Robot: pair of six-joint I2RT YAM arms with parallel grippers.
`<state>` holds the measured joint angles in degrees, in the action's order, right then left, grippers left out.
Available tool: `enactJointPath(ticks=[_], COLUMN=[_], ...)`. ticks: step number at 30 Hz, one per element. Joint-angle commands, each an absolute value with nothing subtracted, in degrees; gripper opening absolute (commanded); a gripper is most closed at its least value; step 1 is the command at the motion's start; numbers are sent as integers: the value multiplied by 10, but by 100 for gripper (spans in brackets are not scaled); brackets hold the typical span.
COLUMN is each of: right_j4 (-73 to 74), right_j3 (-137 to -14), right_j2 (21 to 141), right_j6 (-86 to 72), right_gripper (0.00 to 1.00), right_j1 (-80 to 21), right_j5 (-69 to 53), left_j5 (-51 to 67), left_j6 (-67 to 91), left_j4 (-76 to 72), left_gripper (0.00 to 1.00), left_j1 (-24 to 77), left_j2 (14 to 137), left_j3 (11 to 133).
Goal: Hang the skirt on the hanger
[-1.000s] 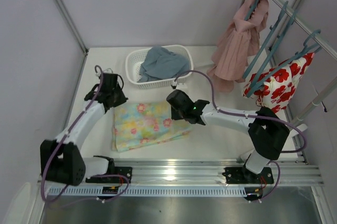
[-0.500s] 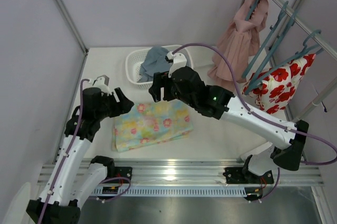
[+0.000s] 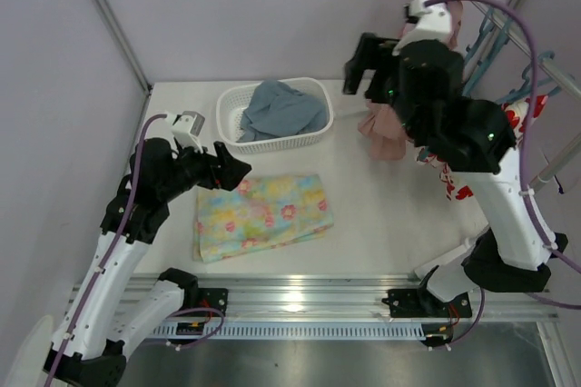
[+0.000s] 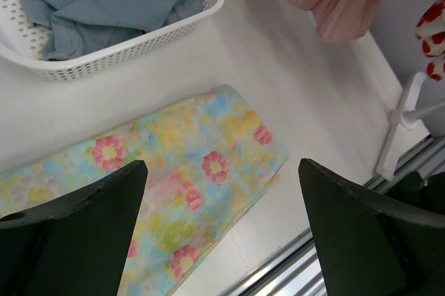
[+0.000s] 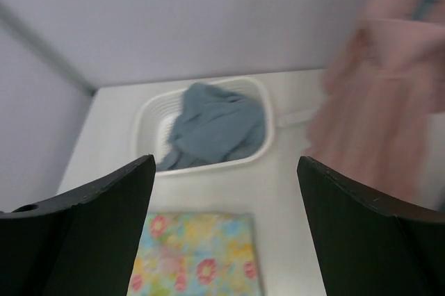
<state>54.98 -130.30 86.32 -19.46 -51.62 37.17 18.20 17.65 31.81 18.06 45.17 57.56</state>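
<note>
The robot's right gripper should next close on the sloping arm (image 3: 487,61) of the empty teal-blue hanger that is nearest the white garment with red flowers.
The skirt (image 3: 263,214), pastel yellow, green and blue with pink flowers, lies folded flat on the white table, held by nothing. My left gripper (image 3: 231,173) hovers open above its left end; in the left wrist view the skirt (image 4: 181,164) lies below the wide-apart jaws (image 4: 221,164). My right gripper (image 3: 361,67) is raised high near the rack, open and empty. Its wrist view looks down past the jaws (image 5: 225,160) at the skirt (image 5: 198,254). Teal-blue hangers (image 3: 484,34) hang on the rail at the right, partly hidden by the right arm.
A white basket (image 3: 281,142) holding blue-grey cloth (image 3: 277,110) stands behind the skirt. A dusty-pink dress (image 3: 386,124) and a white garment with red flowers (image 3: 525,114) hang from the rail (image 3: 545,64). The rack's foot (image 4: 403,115) stands near the front right.
Both grippers opened and lifted off the skirt, which stays flat on the table. The right arm swung up and right toward the rack; the left rose clearly too, but less.
</note>
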Motion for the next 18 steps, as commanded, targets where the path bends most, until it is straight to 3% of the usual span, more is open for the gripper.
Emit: enactJointPath(ticks=[1, 11, 18], right_j4=[671, 702, 703], right_j3=[-1330, -1354, -1321], right_j2=[843, 816, 798], right_j6=[-208, -186, -195], right_gripper=[90, 90, 83], right_j1=[-417, -286, -219], right_j5=[386, 392, 376], left_j5=[161, 156, 156], left_j6=[140, 134, 135], left_j4=[344, 348, 343], left_gripper=[97, 98, 98], left_j1=[184, 184, 184], left_j2=[454, 466, 475], left_j3=[595, 580, 572])
